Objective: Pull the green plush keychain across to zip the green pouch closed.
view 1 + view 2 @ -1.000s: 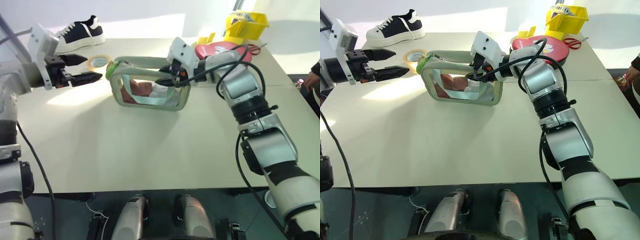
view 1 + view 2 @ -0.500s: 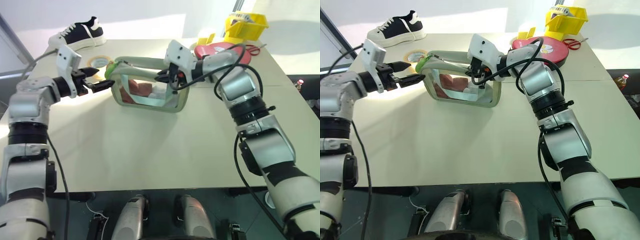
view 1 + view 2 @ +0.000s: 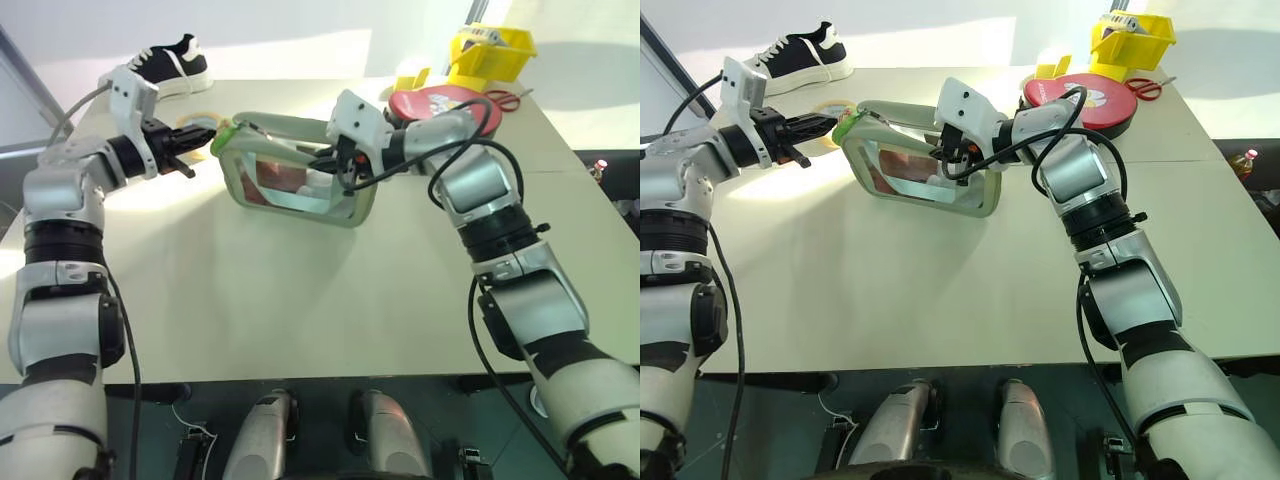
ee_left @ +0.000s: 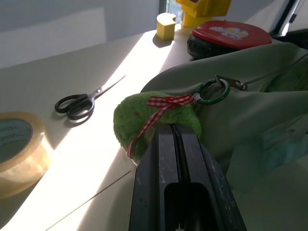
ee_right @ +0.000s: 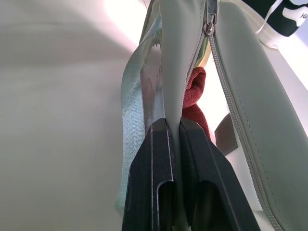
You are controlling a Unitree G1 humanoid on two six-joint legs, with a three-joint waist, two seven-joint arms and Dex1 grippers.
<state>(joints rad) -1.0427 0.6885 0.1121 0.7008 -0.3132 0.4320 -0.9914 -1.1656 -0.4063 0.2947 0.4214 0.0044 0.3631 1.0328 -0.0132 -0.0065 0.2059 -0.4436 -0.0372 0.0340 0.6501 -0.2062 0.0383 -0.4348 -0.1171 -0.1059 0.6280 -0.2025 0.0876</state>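
The green plush keychain hangs off the pouch's end, so the robot's left gripper will lift it on top and grip that pouch end (image 3: 227, 164) before the right gripper pulls it.
The green pouch (image 3: 300, 190) stands mid-table, its clear side showing red and white contents, its zipper (image 5: 226, 82) open along the top. The green plush keychain (image 4: 144, 115) hangs by a green ring (image 4: 211, 91) at the pouch's left end. My left gripper (image 4: 175, 127) is shut with its tips pressed into the plush, right by its red-checked ribbon. My right gripper (image 5: 172, 126) is shut on the pouch's fabric edge beside the zipper, near the right end (image 3: 332, 160).
A yellowish tape roll (image 4: 14, 144) and black scissors (image 4: 82, 101) lie just behind the plush. At the back stand a black-and-white shoe (image 3: 160, 65), a round red case (image 3: 440, 100) and a yellow bin (image 3: 490, 45). The near half of the table (image 3: 300, 300) is bare.
My left gripper has moved right to the plush and gone from open to shut on it. The right gripper keeps its hold on the pouch's edge.
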